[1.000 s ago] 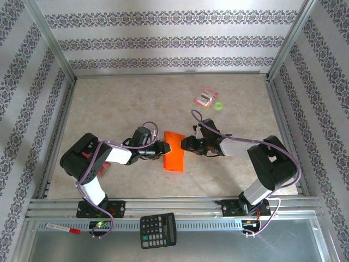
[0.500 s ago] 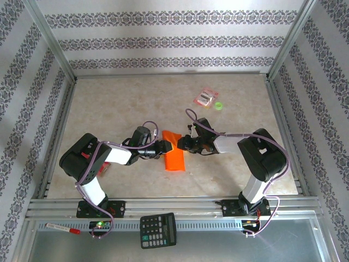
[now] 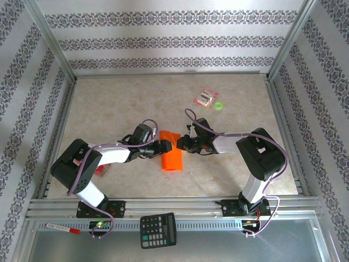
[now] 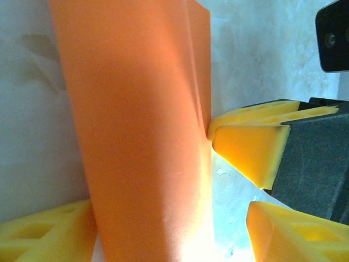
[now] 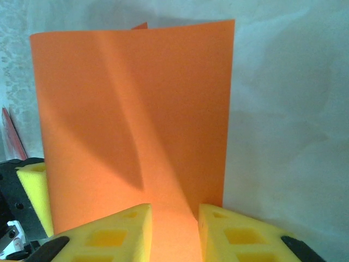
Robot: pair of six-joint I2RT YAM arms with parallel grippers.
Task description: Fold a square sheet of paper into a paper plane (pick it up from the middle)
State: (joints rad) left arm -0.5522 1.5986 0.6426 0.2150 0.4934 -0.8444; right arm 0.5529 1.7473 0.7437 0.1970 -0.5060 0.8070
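Note:
I can see my left gripper's open fingers span the whole bowed sheet, so next I pinch just the sheet's folded side (image 4: pixel 117 218) with my left gripper before my right gripper backs off.
The square sheet of paper (image 3: pixel 172 158), bright orange, lies folded over and bowed in the middle of the table. My left gripper (image 3: pixel 163 148) is at its left edge. In the left wrist view this gripper (image 4: pixel 172 218) stands open, its yellow fingers (image 4: pixel 46 232) wide apart on either side of the raised sheet (image 4: pixel 136 131). My right gripper (image 3: pixel 180 145) meets the sheet from the right. In the right wrist view it (image 5: pixel 174 213) is shut on a raised ridge of the sheet (image 5: pixel 136 103). One right finger (image 4: pixel 248 142) touches the fold. The paper plane is out of view.
A pink-red packet (image 3: pixel 206 97) and a small green piece (image 3: pixel 218 106) lie at the back right. A black calculator (image 3: pixel 158 230) and a red pen (image 3: pixel 62 228) rest on the front rail. Metal frame rails border the table.
My left gripper has opened and let go of the sheet. My right gripper has moved left onto the sheet's right edge and closed on it. The left arm's elbow swung left.

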